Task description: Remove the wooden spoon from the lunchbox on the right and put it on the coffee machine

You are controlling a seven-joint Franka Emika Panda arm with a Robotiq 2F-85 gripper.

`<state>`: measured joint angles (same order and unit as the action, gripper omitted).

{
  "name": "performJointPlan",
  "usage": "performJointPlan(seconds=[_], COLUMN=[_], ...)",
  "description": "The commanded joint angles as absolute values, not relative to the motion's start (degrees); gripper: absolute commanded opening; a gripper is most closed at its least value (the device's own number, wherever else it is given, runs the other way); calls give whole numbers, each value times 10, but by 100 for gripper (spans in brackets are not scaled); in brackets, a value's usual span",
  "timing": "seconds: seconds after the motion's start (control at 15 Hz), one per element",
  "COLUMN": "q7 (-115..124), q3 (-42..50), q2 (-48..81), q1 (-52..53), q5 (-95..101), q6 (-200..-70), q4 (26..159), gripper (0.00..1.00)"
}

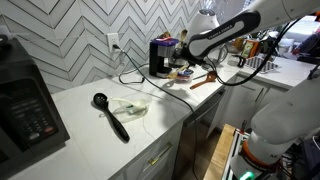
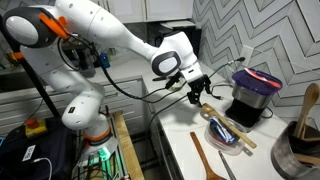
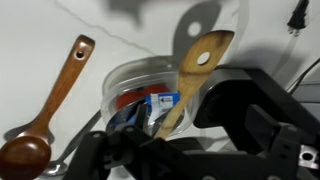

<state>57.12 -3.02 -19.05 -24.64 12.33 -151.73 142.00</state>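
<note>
Next, my gripper closes on the wooden spoon (image 1: 177,66) (image 3: 190,83) just below its end with the hole, above the lunchbox's rim.
The small pale lunchbox (image 2: 228,137) sits on the counter in front of the black coffee machine (image 2: 250,96). A light wooden spoon (image 2: 222,120) lies slanted in it, with its flat, holed head sticking out toward my gripper (image 2: 195,94). In the wrist view the spoon (image 3: 197,62) rests in the lunchbox (image 3: 128,82) among blue and red items. The gripper is open and hovers just above the head end. In an exterior view the gripper (image 1: 186,62) is beside the coffee machine (image 1: 160,56).
A darker wooden spoon (image 3: 52,108) lies on the counter beside the lunchbox and shows in both exterior views (image 1: 205,80) (image 2: 205,157). A black ladle (image 1: 110,115), a clear container (image 1: 129,105) and a black keypad appliance (image 1: 28,105) sit further along. A dark utensil pot (image 2: 298,148) stands nearby.
</note>
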Motion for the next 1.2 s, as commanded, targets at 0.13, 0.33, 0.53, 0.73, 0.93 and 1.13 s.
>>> performJointPlan(seconds=[0.13, 0.33, 0.53, 0.73, 0.93, 1.13], q7=[658, 698, 770, 838, 850, 814], q3=[-24, -37, -56, -55, -40, -18], q2=[-192, -188, -172, -149, -110, -61], q1=[-258, -271, -279, -271, -250, -219], q5=[182, 201, 225, 252, 255, 233], q6=[-1515, -1523, -1510, -1505, -1515, -1510], q4=[1429, 1430, 1423, 1410, 1386, 1353], gripper=[100, 100, 100, 100, 100, 100])
